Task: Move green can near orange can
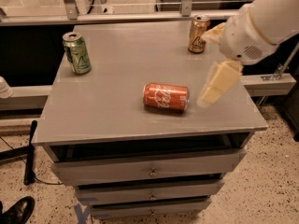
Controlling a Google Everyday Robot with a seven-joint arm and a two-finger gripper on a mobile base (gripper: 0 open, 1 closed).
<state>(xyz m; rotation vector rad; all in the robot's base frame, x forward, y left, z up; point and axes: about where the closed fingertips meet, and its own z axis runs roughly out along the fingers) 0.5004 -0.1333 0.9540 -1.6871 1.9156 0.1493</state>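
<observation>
This can must move near the orange can, so next my gripper goes to the middle of the upright green can (78, 56) and closes there.
The green can (77, 53) stands upright at the table's far left corner. The orange can (198, 34), amber-gold with a silver top, stands upright at the far right corner. My gripper (215, 59) hovers over the table's right side, just in front of the orange can and far from the green can. Its pale fingers (217, 82) are spread apart and hold nothing. The white arm (266, 22) comes in from the upper right.
A red-orange Coca-Cola can (166, 97) lies on its side near the table's middle, just left of my lower finger. The grey table (117, 111) has drawers below. A rail and glass panel run behind it. A black shoe (16, 211) is at the bottom left.
</observation>
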